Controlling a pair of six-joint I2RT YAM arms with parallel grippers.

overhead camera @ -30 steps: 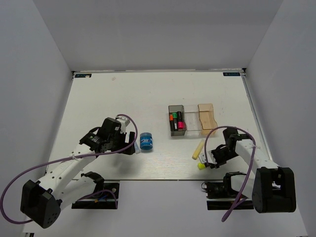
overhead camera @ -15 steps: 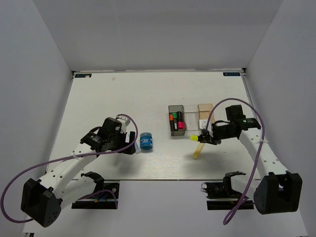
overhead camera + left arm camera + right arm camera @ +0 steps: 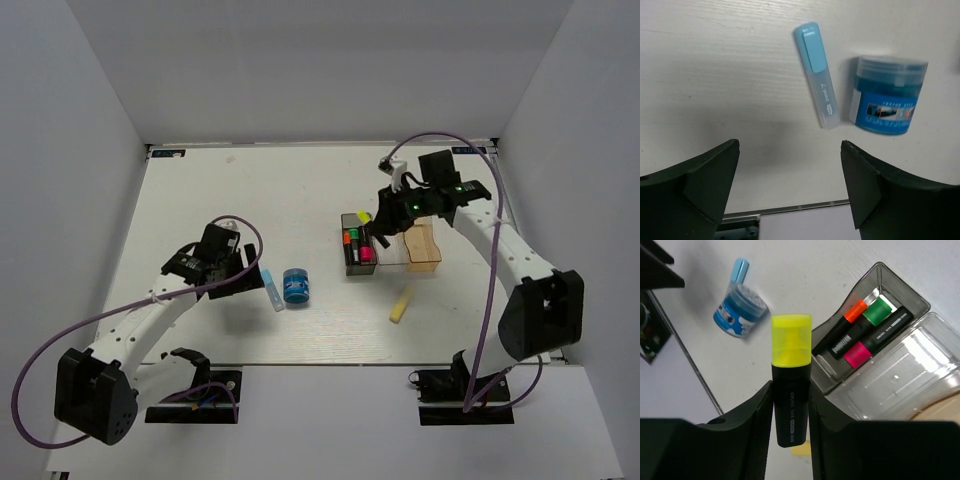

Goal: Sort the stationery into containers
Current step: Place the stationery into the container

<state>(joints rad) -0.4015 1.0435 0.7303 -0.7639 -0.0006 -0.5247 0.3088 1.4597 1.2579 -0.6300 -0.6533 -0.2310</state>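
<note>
I should release the black highlighter from my right gripper on the green highlighter (image 3: 358, 248) (image 3: 854, 337), between the orange and pink ones. The black highlighter is still above the dark grey bin.
My right gripper (image 3: 383, 214) (image 3: 791, 402) is shut on a black highlighter with a yellow cap (image 3: 791, 385), cap (image 3: 364, 217) forward, held above the dark grey bin (image 3: 358, 271) (image 3: 907, 295). Orange (image 3: 856, 311), green (image 3: 877, 311) and pink (image 3: 857, 354) highlighters lie in that bin. The clear bin (image 3: 900, 382) and the tan bin (image 3: 424, 248) adjoin it. The light blue stick (image 3: 272, 291) (image 3: 819, 85) lies beside the blue jar (image 3: 296, 286) (image 3: 888, 95). My left gripper (image 3: 248, 277) (image 3: 790, 152) is open and empty, just short of the stick.
A pale yellow stick (image 3: 401, 304) lies on the table in front of the bins. White walls close in the table on three sides. The arm bases and purple cables sit at the near edge.
The right arm rose from the near edge and carried the yellow highlighter back and left to above the dark grey bin. The left gripper drew back from the light blue stick.
</note>
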